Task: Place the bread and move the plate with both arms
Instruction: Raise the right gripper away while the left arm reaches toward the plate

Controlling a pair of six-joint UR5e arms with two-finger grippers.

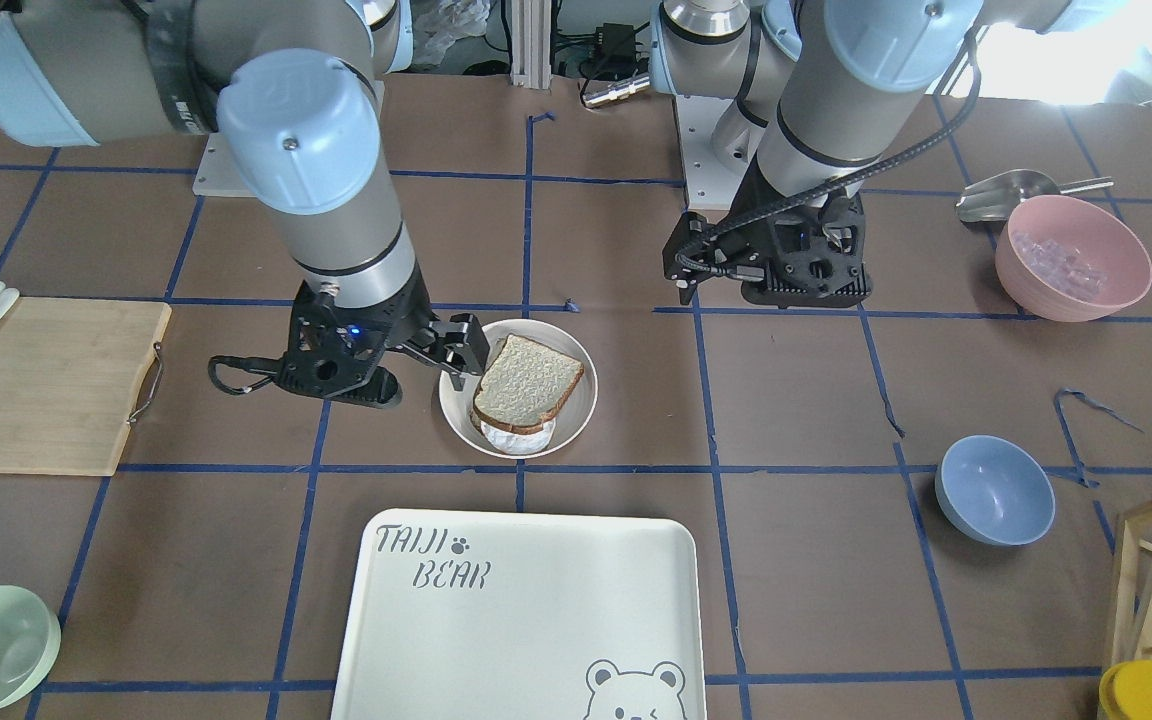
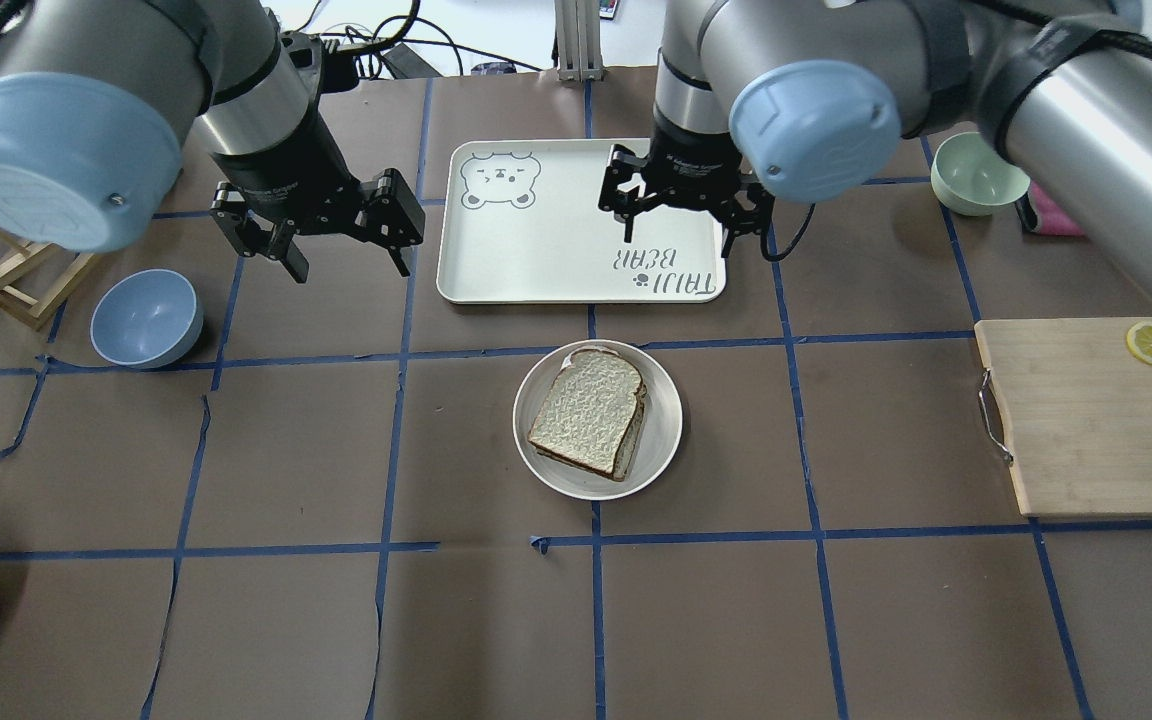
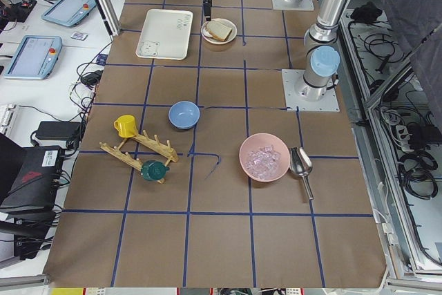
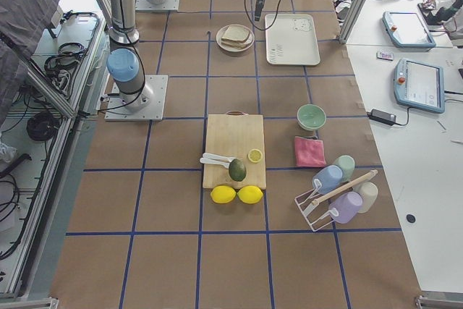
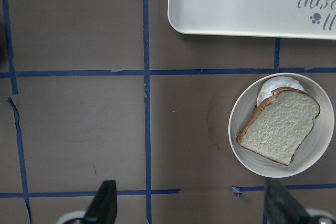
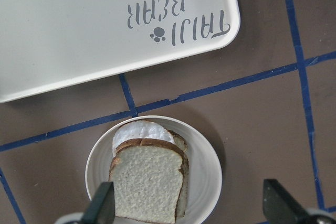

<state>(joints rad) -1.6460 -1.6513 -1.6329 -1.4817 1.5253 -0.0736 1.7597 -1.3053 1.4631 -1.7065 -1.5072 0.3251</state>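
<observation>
The rim of the round cream plate [image 1: 596, 380] [image 5: 230, 138], on the blue bowl's side, beside the bread's corner, will be gripped next by my left gripper.
The round cream plate [image 2: 666, 420] sits mid-table with a slice of bread [image 2: 588, 412] lying on it. A white round slice sticks out from under the bread. Both also show in the left wrist view, plate [image 5: 310, 157] and bread [image 5: 278, 129], and in the right wrist view, plate [image 6: 206, 166] and bread [image 6: 147, 182]. My left gripper [image 2: 351, 262] is open and empty, and hovers high to the plate's far left. My right gripper [image 2: 681, 240] is open and empty, and hovers high near the plate's far right edge, short of the tray.
The white bear-print tray [image 2: 536, 240] lies just beyond the plate. A blue bowl [image 2: 146, 318] stands at the left and a green bowl [image 2: 979, 172] at the far right. A wooden cutting board [image 2: 1086, 420] with a lemon slice lies at the right.
</observation>
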